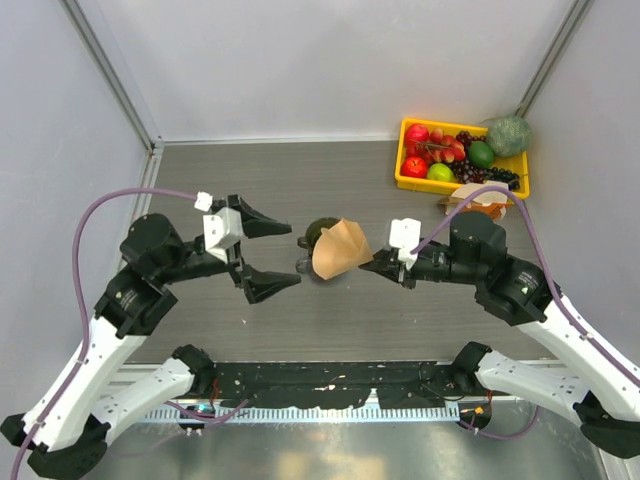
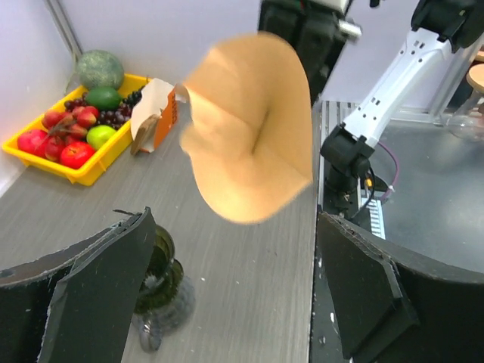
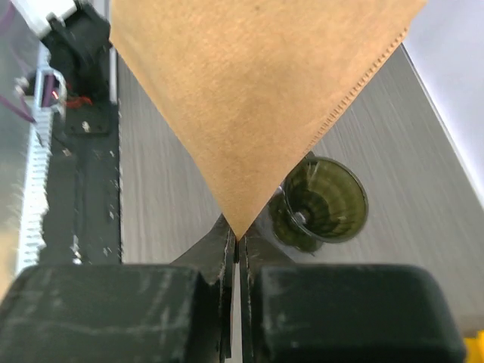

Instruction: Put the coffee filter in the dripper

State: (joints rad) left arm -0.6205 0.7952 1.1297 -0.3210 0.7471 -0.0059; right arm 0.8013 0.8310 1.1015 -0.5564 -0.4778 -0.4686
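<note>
Next, my left gripper grabs the coffee filter's open rim (image 1: 320, 256) to free the tip, as my right gripper is holding the coffee filter's tip, which has to go into the dripper first.
The tan coffee filter (image 1: 341, 248) is a paper cone held by its tip in my right gripper (image 1: 378, 265), which is shut on it; it fans out above the table, seen too in the right wrist view (image 3: 249, 98) and left wrist view (image 2: 253, 125). The dark olive dripper (image 1: 318, 240) stands on the table just left of and partly under the filter; it also shows in the right wrist view (image 3: 325, 203) and behind a finger in the left wrist view (image 2: 160, 272). My left gripper (image 1: 262, 252) is open and empty, left of the dripper.
A yellow tray (image 1: 412, 180) of fruit stands at the back right, with a green melon (image 1: 508, 135) beside it and a small orange-and-white carton (image 1: 478, 203) in front. Side walls close in the table left and right.
</note>
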